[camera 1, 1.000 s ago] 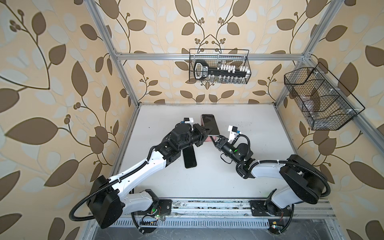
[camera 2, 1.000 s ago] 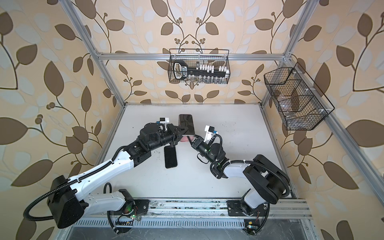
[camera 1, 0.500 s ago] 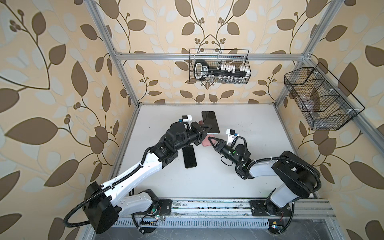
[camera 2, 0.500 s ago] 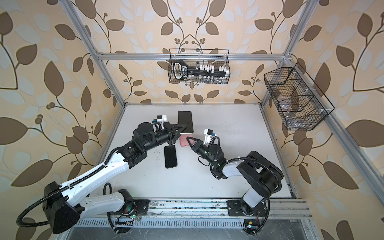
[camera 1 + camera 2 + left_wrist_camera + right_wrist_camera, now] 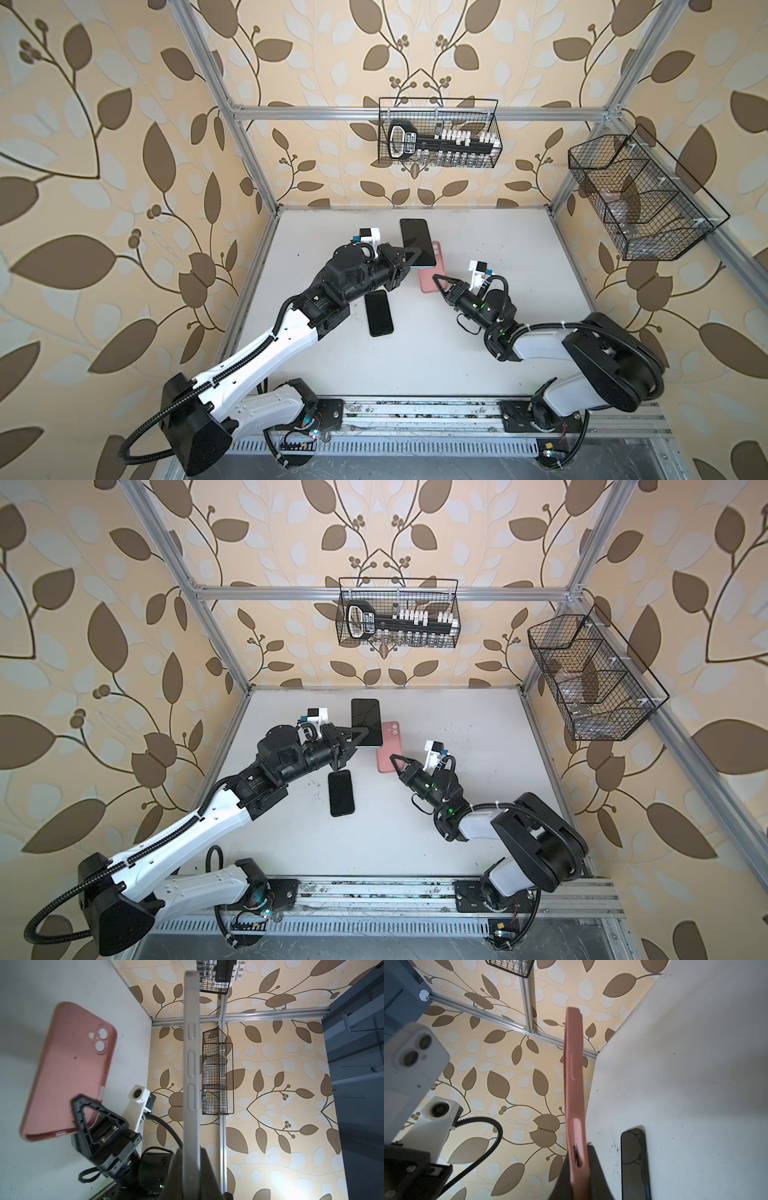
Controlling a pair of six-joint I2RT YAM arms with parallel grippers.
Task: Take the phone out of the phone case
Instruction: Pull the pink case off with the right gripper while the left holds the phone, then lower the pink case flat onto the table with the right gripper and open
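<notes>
The pink phone case will leave my right gripper on the right side of the white table [image 5: 500, 312], in front of that gripper's black fingers.
The phone [image 5: 417, 243] [image 5: 366, 723], dark screen up with a silver edge [image 5: 191, 1064], is bare and lifted above the table. My left gripper [image 5: 411, 261] [image 5: 360, 741] [image 5: 191, 1159] is shut on its near end. Its white back with two lenses [image 5: 411, 1064] shows in the right wrist view. The pink phone case [image 5: 432, 280] [image 5: 388, 746] [image 5: 68, 1072] is empty and sits just right of the phone, partly under it in both top views. My right gripper [image 5: 438, 280] [image 5: 395, 760] [image 5: 577, 1159] is shut on the case's near end, whose edge [image 5: 574, 1084] faces its camera.
A second black phone [image 5: 379, 312] [image 5: 341, 792] [image 5: 634, 1159] lies flat on the white table [image 5: 478, 353] in front of the left gripper. A wire basket with tools [image 5: 438, 139] hangs on the back wall. Another wire basket [image 5: 640, 199] hangs on the right wall.
The two grippers have drawn apart. The pink case has come away from the phone with the right gripper toward the front right, while the left gripper keeps the phone raised.
</notes>
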